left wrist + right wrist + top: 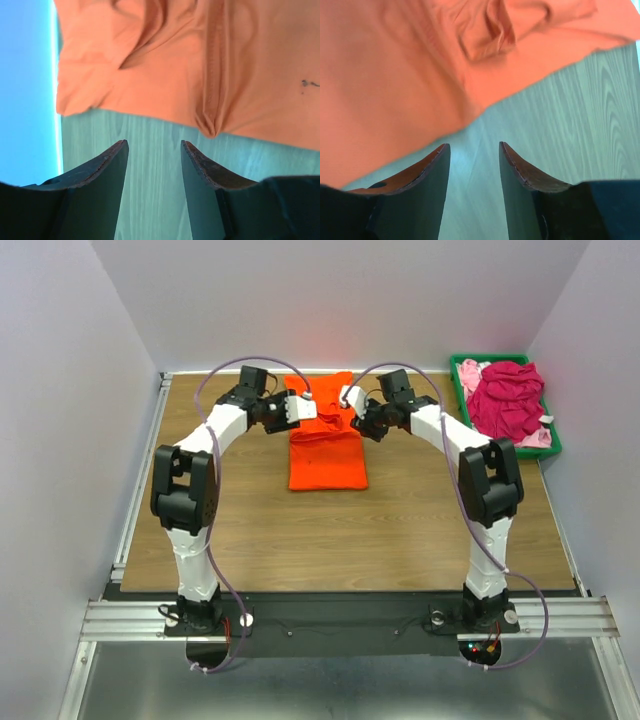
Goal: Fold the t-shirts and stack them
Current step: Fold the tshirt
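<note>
The robot's right gripper is to go next to the orange t-shirt's near corner (pixel 366 487), on the side toward the green plastic bin, and close there.
The orange t-shirt (pixel 326 445) lies partly folded at the back middle of the table, its far part rumpled. My left gripper (pixel 303 407) hovers at the shirt's far left edge, open and empty; in the left wrist view the orange cloth (pixel 200 65) lies just beyond its fingertips (pixel 120 150). My right gripper (pixel 349 400) hovers at the far right edge, open and empty; the orange cloth (pixel 410 75) lies just beyond it in the right wrist view. The magenta t-shirt (pixel 507 400) and the pale pink t-shirt (pixel 470 373) lie bunched in the bin.
The green plastic bin (pixel 553 440) stands at the back right corner against the wall. White walls close in the table on three sides. An aluminium rail (pixel 140 480) runs along the left edge.
</note>
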Controlling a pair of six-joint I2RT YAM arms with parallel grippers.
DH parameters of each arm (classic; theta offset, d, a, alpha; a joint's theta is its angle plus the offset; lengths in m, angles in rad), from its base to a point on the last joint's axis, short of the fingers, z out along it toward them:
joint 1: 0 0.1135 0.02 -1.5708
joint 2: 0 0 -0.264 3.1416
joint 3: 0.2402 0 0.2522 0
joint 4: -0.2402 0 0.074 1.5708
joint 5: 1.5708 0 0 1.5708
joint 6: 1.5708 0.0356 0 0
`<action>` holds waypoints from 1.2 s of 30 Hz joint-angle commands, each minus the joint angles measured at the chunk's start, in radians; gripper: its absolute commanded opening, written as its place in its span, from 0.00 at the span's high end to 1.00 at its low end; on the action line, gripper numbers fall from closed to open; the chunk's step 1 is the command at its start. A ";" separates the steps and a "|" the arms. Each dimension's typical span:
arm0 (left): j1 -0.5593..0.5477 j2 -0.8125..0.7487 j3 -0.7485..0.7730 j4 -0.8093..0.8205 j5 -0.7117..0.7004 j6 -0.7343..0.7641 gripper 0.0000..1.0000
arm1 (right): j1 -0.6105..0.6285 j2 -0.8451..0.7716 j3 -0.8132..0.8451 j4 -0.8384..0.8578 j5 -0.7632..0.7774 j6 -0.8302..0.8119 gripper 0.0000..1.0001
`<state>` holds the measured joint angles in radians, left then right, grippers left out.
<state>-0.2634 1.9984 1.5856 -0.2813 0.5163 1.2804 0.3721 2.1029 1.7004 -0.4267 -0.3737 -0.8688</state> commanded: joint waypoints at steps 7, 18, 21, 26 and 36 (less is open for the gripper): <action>-0.040 -0.421 -0.452 0.022 0.131 -0.157 0.43 | 0.069 -0.411 -0.399 0.017 -0.028 0.005 0.59; -0.201 -0.443 -0.707 0.228 -0.058 -0.112 0.40 | 0.145 -0.330 -0.507 0.062 -0.008 -0.025 0.61; -0.204 -0.400 -0.699 0.241 -0.065 -0.107 0.40 | 0.149 -0.304 -0.516 0.083 -0.005 -0.035 0.61; -0.204 -0.354 -0.691 0.272 -0.093 -0.108 0.40 | 0.154 -0.267 -0.518 0.097 0.002 -0.041 0.61; -0.206 -0.299 -0.655 0.261 -0.105 -0.107 0.68 | 0.162 -0.258 -0.573 0.123 0.013 -0.094 0.63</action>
<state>-0.4694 1.6871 0.8921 -0.0189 0.4118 1.1690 0.5247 1.8374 1.1553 -0.3531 -0.3717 -0.9199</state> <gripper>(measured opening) 0.408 0.393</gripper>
